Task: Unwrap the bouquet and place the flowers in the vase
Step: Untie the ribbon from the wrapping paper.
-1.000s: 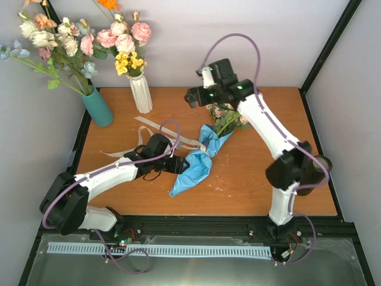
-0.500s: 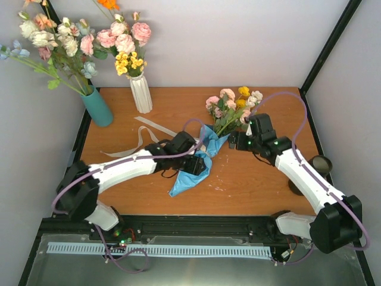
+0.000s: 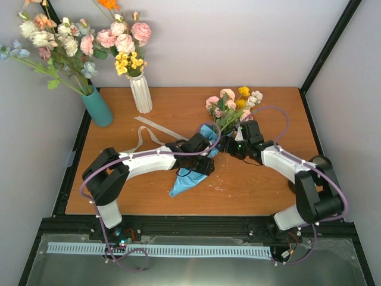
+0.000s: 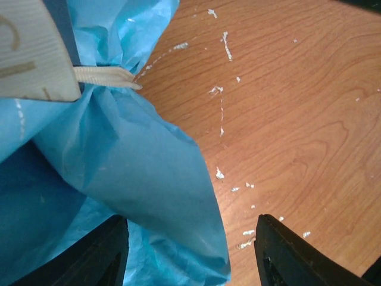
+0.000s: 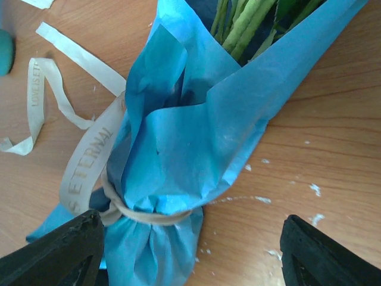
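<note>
Next, my left gripper pinches the paper's lower corner [image 4: 209, 265] while my right gripper loosens the beige ribbon still binding the blue paper tightly.
The bouquet lies in mid-table, its pink, cream and yellow flowers [image 3: 229, 102] pointing to the back. Its blue paper [image 3: 186, 180] is tied with a beige ribbon [image 5: 89, 162], and green stems [image 5: 244, 24] stick out of the wrap. My left gripper [image 3: 205, 167] [image 4: 190, 256] is open, with the paper's lower fold [image 4: 149, 196] between its jaws. From the right, my right gripper [image 3: 229, 146] [image 5: 193, 253] stands open astride the tied neck [image 5: 149, 215]. The dark vase [image 3: 325, 162] peeks out behind my right elbow.
A teal vase [image 3: 98, 107] and a white ribbed vase [image 3: 141, 92], both full of flowers, stand at the back left. Loose ribbon [image 3: 140, 137] trails over the table left of the bouquet. White flecks [image 4: 223, 113] dot the wood.
My right arm has swung down from the back of the table to the bouquet's neck, and its jaws have narrowed a little. My left gripper has slid right along the paper.
</note>
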Controlling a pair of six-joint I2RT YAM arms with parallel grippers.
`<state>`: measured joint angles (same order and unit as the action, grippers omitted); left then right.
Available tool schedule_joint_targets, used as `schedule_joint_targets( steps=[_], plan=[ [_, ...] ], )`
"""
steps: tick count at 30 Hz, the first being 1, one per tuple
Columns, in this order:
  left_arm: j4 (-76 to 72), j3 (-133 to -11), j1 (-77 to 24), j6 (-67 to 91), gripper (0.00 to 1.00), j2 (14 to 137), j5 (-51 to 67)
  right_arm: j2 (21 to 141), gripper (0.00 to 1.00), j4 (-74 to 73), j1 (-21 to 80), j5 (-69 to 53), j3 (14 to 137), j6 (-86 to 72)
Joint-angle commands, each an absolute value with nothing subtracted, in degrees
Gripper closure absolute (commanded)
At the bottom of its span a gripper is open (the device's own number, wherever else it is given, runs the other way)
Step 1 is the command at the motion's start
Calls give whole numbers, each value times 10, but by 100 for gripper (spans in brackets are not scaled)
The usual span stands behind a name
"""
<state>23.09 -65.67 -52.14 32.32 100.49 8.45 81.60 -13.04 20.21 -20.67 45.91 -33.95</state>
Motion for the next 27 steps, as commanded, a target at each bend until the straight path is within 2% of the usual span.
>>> schedule_joint_targets(
  steps=[1,6,10,16,18,27],
  plan=[
    [211,-677,-528,327,42,1028,68,874,22,-52,198,-268,482,-379],
    [184,-665,-529,321,47,1047,74,930,30,-12,198,-287,494,-395],
    [176,-662,-528,316,60,1052,63,966,42,9,198,-302,503,-400],
    [151,-627,-528,300,98,1025,69,988,83,15,197,-299,516,-387],
    [137,-603,-528,298,100,1005,66,988,96,11,196,-299,519,-379],
    [129,-527,-528,289,100,932,43,972,97,-22,175,-290,532,-343]
  ],
)
